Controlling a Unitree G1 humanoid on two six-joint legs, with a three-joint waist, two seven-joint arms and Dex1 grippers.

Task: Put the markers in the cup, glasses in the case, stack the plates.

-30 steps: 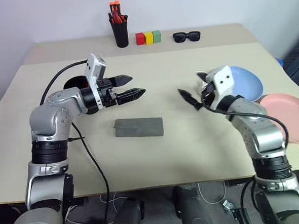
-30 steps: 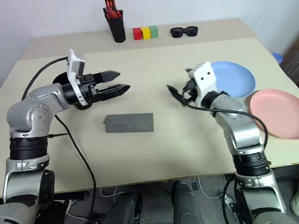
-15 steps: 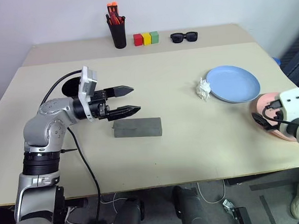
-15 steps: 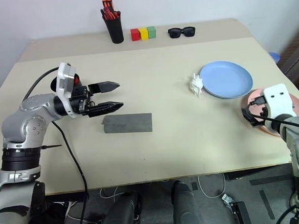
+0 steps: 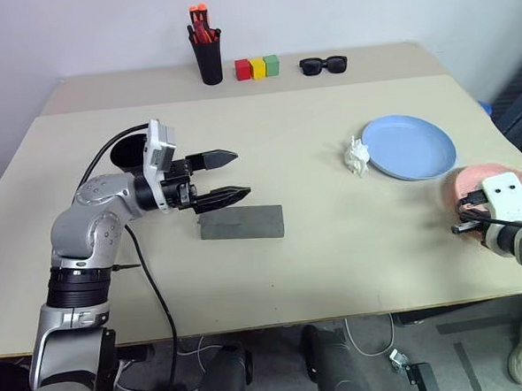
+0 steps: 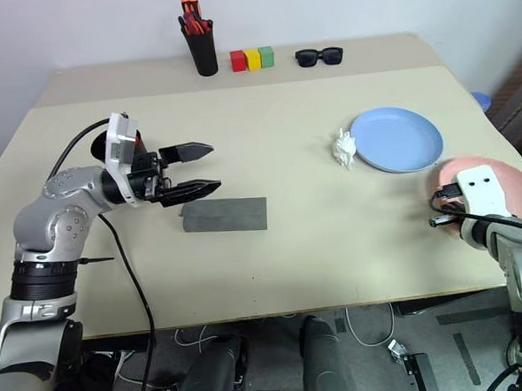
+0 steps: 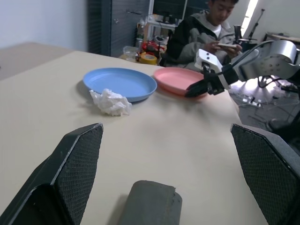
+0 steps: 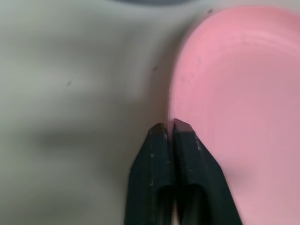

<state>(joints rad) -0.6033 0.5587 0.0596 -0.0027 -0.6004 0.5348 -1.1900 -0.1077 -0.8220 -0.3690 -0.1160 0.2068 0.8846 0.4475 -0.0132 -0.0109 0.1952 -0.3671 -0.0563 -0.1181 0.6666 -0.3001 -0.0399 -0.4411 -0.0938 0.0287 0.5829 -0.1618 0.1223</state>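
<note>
I need to release the pink plate from my right gripper squarely onto the light blue plate [image 5: 410, 146] beside the white tissue.
The grey case [image 5: 241, 222] lies closed at the table's middle. My left gripper [image 5: 240, 172] hovers open just above its left end, pointing right. Behind that arm the black cup [image 5: 125, 151] is partly covered. The light blue plate [image 5: 409, 147] sits at the right, and the pink plate [image 5: 473, 187] lies nearer the right edge. My right gripper [image 8: 168, 125] is shut, with its tips right at the pink plate's [image 8: 234, 117] near rim. The rim is pinched between them. The pens and the sunglasses are at the back.
A crumpled white tissue [image 5: 357, 155] lies left of the blue plate. At the back stand a pot of orange-red pens [image 5: 208, 52], three coloured blocks [image 5: 258, 67] and black sunglasses [image 5: 324, 64]. A seated person [image 7: 211, 23] is beyond the table's right side.
My right arm swung from beside the blue plate out to the pink plate's rim, and its fingers went from open to shut. The left gripper barely moved and stayed open.
</note>
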